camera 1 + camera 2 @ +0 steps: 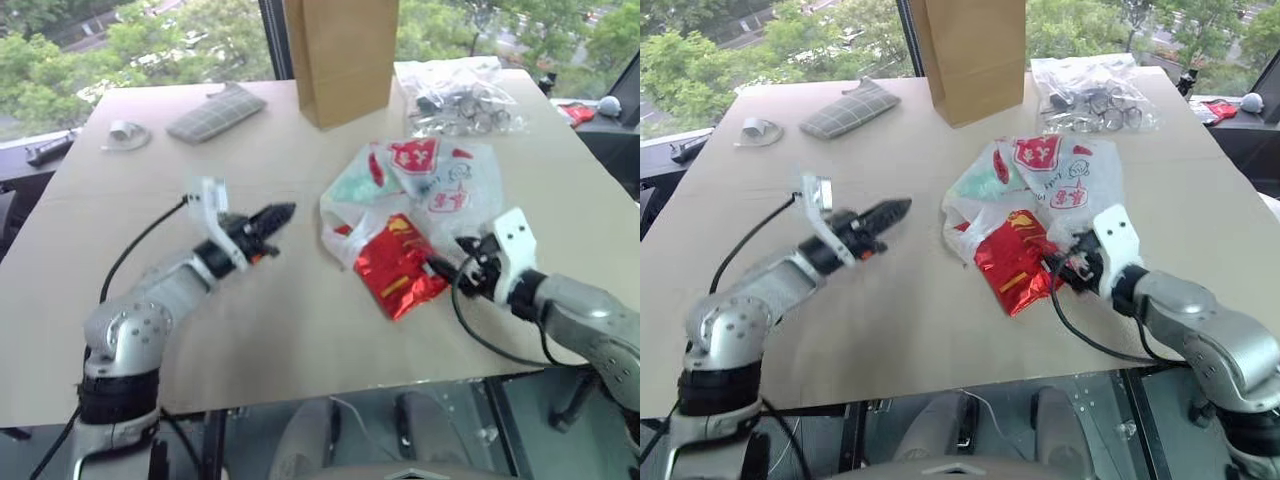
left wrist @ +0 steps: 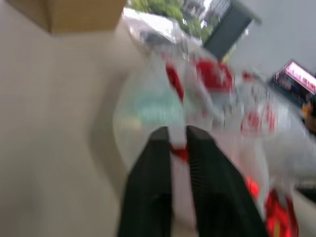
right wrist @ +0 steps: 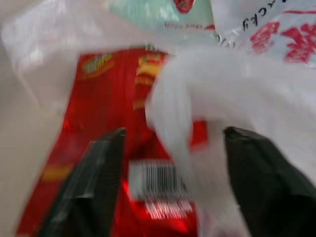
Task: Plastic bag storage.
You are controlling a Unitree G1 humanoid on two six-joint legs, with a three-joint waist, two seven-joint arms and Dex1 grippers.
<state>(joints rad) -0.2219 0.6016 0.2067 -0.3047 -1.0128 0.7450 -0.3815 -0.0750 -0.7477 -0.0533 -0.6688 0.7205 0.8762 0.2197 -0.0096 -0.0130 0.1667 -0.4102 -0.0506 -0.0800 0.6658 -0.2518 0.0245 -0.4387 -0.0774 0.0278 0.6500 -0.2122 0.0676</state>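
Observation:
The red packet pokes out of the plastic bag, so next my right gripper pinches the bag's fold (image 3: 174,116) and lifts with my left gripper, tipping the packet in.
The plastic bag (image 1: 430,185), crinkly white film with red printed patches, lies crumpled right of the table's middle. A shiny red snack packet (image 1: 400,268) sticks out of its near side. My right gripper (image 1: 440,268) is at the bag's near edge, open wide; in the right wrist view a fold of the bag (image 3: 197,98) bulges between its fingers (image 3: 94,187) over the packet (image 3: 103,118). My left gripper (image 1: 283,213) hovers left of the bag, pointing at it, a short gap away. Its fingers (image 2: 153,187) stand slightly apart with nothing between them.
A tall brown paper bag (image 1: 345,55) stands at the back centre. A clear bag of small dark parts (image 1: 460,95) lies to its right. A grey ribbed pad (image 1: 215,112) and a small white item (image 1: 125,133) sit at the back left. Bare table (image 1: 280,330) stretches in front.

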